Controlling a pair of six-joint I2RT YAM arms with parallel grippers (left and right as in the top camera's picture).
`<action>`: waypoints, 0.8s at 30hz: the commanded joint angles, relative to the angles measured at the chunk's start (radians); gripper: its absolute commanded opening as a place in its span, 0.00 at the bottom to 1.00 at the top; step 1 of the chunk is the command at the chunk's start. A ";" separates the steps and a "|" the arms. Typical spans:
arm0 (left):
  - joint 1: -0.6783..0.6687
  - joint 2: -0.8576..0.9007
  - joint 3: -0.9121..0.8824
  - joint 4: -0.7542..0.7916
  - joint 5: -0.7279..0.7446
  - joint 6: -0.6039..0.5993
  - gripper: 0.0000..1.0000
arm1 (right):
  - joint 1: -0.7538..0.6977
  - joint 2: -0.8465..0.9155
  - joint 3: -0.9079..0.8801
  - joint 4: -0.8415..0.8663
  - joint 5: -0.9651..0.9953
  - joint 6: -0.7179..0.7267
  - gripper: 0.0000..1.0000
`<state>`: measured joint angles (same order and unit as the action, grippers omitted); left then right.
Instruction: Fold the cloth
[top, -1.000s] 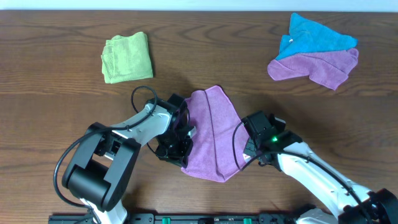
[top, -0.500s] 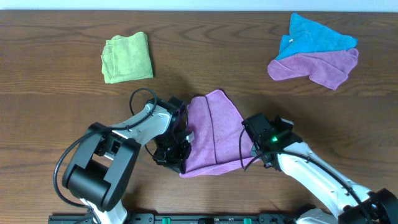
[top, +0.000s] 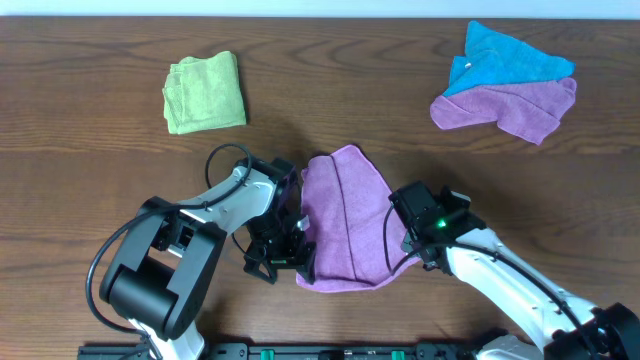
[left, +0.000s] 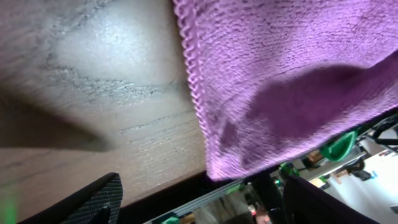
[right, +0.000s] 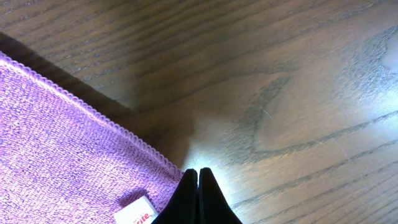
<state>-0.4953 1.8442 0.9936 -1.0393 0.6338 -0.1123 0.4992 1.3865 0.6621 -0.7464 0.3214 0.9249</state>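
I will pinch that loose corner (top: 306, 284) with my left gripper before folding, as my right gripper holds one corner of the purple cloth and the other corner hangs loose.
The purple cloth (top: 342, 215) lies doubled over at the table's middle front. My left gripper (top: 282, 266) stands open at its lower left corner, with nothing between its fingers. In the left wrist view the cloth (left: 280, 74) fills the upper right, its hem and corner hanging just ahead of the open left gripper (left: 205, 208). My right gripper (top: 404, 258) is at the cloth's lower right corner. In the right wrist view, the right gripper (right: 198, 177) is shut where the cloth's (right: 68, 155) hem runs into the tips, beside a white label (right: 134, 213).
A folded green cloth (top: 205, 92) lies at the back left. A blue cloth (top: 505, 58) overlaps another purple cloth (top: 510, 105) at the back right. The table's front edge (left: 168, 186) is close below the left gripper.
My left gripper has opened and let go of the cloth's left corner. The cloth's front edge has sagged slightly toward the table's front. The right gripper has stayed shut in place.
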 joint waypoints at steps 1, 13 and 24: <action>-0.015 0.010 -0.003 0.000 0.047 -0.025 0.82 | -0.002 0.001 0.011 0.004 0.004 0.014 0.01; -0.231 0.010 -0.003 0.100 -0.023 -0.169 0.66 | -0.002 0.001 0.011 0.021 0.005 0.013 0.01; -0.237 0.009 -0.003 0.243 -0.216 -0.313 0.11 | -0.002 0.001 0.011 0.022 0.071 0.005 0.01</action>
<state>-0.7403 1.8442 0.9936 -0.8028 0.4892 -0.3626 0.4995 1.3865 0.6621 -0.7269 0.3252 0.9245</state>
